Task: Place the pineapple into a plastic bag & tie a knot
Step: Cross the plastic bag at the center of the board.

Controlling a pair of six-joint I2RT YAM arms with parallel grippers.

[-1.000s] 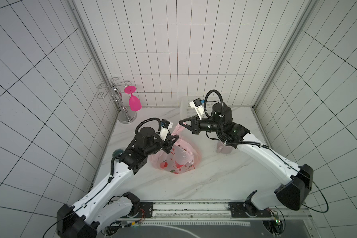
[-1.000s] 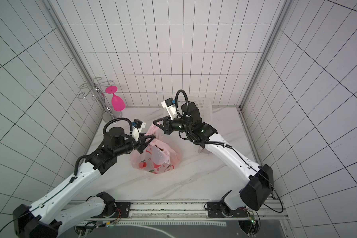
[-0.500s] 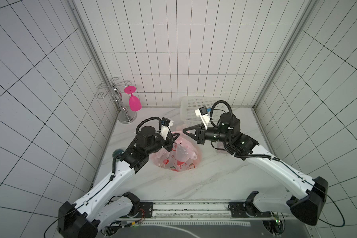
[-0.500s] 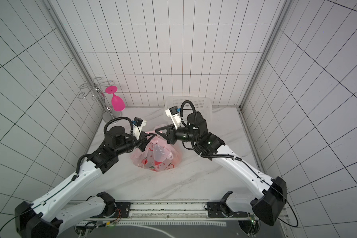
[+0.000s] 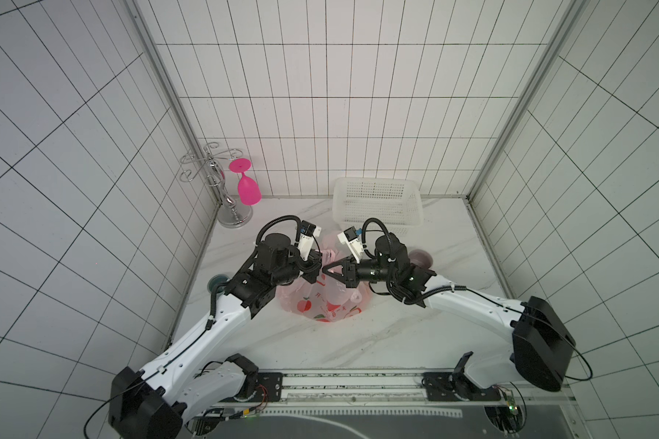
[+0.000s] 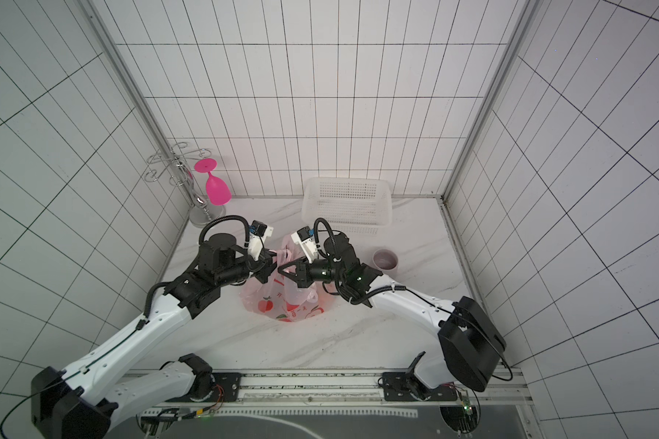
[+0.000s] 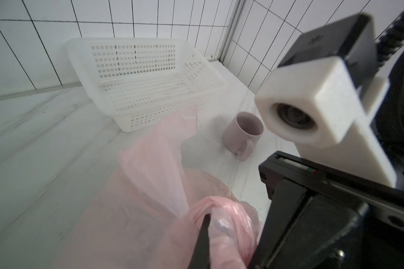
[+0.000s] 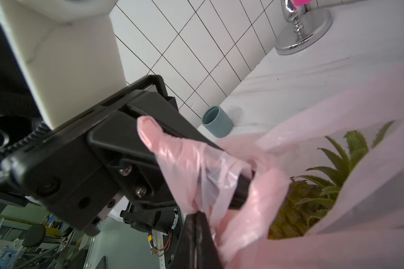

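The bag's handle is looped over my left gripper's fingers, so that gripper should open and take the bag's handle from my right gripper [image 8: 196,192] before the knot is pulled tight.
The pale-pink plastic bag [image 5: 322,302] [image 6: 288,302] with red fruit prints lies mid-table in both top views. Through its open mouth the pineapple [image 8: 313,198] shows inside, green leaves up. My left gripper [image 5: 314,268] [image 7: 208,217] is shut on a bunched pink handle strip [image 7: 226,209] that wraps over its tip. My right gripper [image 5: 326,270] [image 8: 197,215] faces it tip to tip, shut on another handle strip [image 8: 222,186]. A loose strip [image 8: 173,149] drapes over the left gripper's black body. No knot is in view.
A white perforated basket [image 5: 377,205] [image 7: 145,79] stands at the back. A mauve mug [image 6: 385,260] [image 7: 241,135] sits right of the bag, a teal cup [image 5: 217,283] [image 8: 216,121] by the left wall. A chrome glass rack [image 5: 234,216] holds a pink goblet [image 5: 249,190].
My right gripper came forward and down from behind the bag until its tip met the left gripper's. The left gripper closed on its handle strip. The bag top drew in between them.
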